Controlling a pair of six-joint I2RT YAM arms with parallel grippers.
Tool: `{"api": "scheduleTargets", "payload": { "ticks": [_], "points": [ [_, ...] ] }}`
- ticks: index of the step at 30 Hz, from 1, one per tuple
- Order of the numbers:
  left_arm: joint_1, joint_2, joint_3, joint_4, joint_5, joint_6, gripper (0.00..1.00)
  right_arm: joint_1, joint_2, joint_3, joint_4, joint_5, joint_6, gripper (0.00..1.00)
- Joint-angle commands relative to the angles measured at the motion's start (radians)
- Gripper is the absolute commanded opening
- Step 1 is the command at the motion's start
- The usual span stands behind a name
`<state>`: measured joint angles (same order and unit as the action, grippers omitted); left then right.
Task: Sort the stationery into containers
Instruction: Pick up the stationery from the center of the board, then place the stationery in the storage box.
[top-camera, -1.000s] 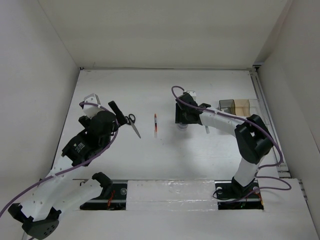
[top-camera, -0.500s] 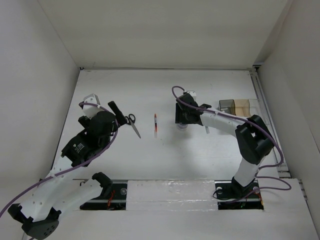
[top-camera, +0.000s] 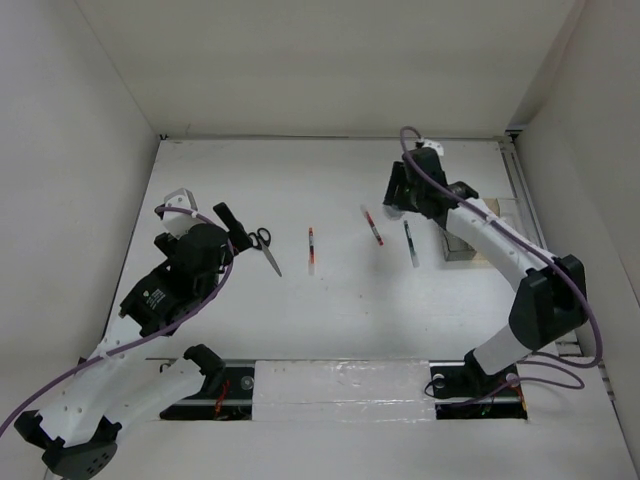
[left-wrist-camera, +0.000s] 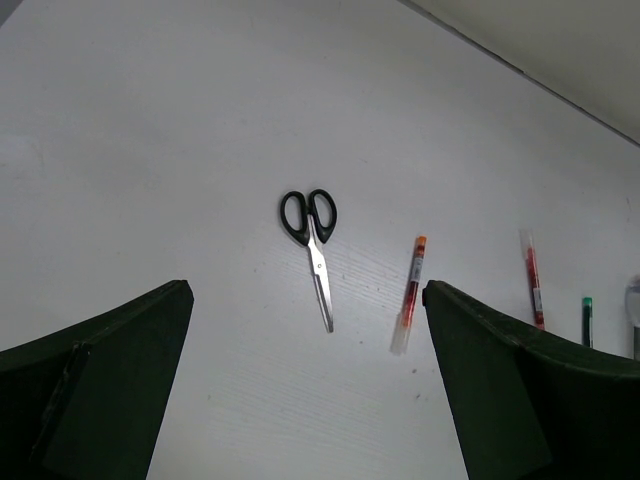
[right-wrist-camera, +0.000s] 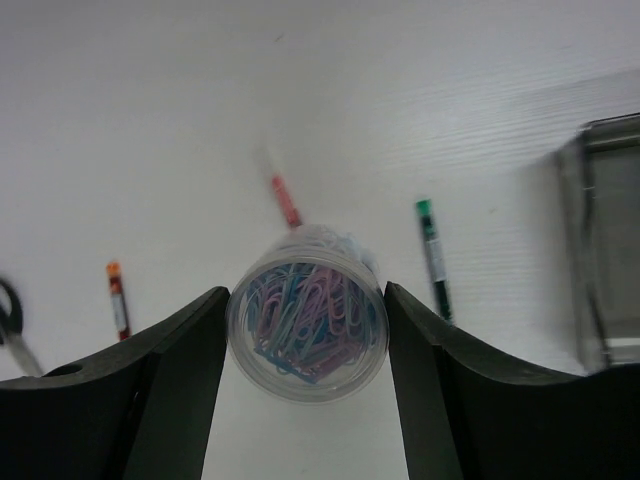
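Note:
Next, my right gripper releases the clear tub in the organizer's tan compartment (top-camera: 480, 220), toward the outward end of that compartment, next to the dark grey compartment.
My right gripper (right-wrist-camera: 305, 300) is shut on a small round clear tub (right-wrist-camera: 307, 325) full of coloured paper clips and holds it above the table. It also shows in the top view (top-camera: 395, 197), left of the organizer (top-camera: 462, 248), which my arm partly hides. Its dark grey compartment (right-wrist-camera: 608, 250) is at the right edge of the right wrist view. Below the tub lie a red-and-white pen (top-camera: 372, 226) and a green pen (top-camera: 410, 243). My left gripper (top-camera: 235, 232) is open and empty above the black-handled scissors (left-wrist-camera: 312, 240). Another red-and-white pen (left-wrist-camera: 412, 290) lies right of them.
White walls close in the table on the left, back and right. The scissors (top-camera: 265, 248) and the first pen (top-camera: 311, 247) lie mid-table. A rail runs along the table's right side (top-camera: 525, 210).
My right gripper has risen and moved back and to the right with the tub, uncovering a red-and-white pen and the green pen. The left arm has barely moved.

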<state>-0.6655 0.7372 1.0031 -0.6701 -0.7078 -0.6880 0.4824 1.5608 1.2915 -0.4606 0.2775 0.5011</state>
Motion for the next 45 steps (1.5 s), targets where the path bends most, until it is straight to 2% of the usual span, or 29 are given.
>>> {"api": "scheduleTargets", "payload": {
  "ticks": [1, 11, 20, 24, 33, 45],
  "points": [
    [0.003, -0.007, -0.004, 0.026, -0.002, 0.012, 1.00, -0.135, -0.033, 0.038, -0.049, 0.055, -0.006, 0.00],
    [0.003, -0.007, -0.004, 0.037, 0.025, 0.021, 1.00, -0.437, -0.059, 0.094, -0.087, 0.111, 0.027, 0.00],
    [0.003, -0.007, -0.004, 0.037, 0.034, 0.030, 1.00, -0.617, 0.004, 0.117, -0.078, 0.091, 0.036, 0.00],
    [0.003, -0.007, -0.004, 0.046, 0.034, 0.030, 1.00, -0.660, 0.027, 0.106, -0.037, 0.034, 0.036, 0.00],
    [0.003, -0.007, -0.004, 0.046, 0.044, 0.030, 1.00, -0.660, 0.099, 0.057, 0.008, -0.001, 0.056, 0.00],
    [0.003, -0.007, -0.014, 0.046, 0.044, 0.030, 1.00, -0.660, 0.176, 0.038, 0.039, 0.008, 0.056, 0.02]
  ]
}}
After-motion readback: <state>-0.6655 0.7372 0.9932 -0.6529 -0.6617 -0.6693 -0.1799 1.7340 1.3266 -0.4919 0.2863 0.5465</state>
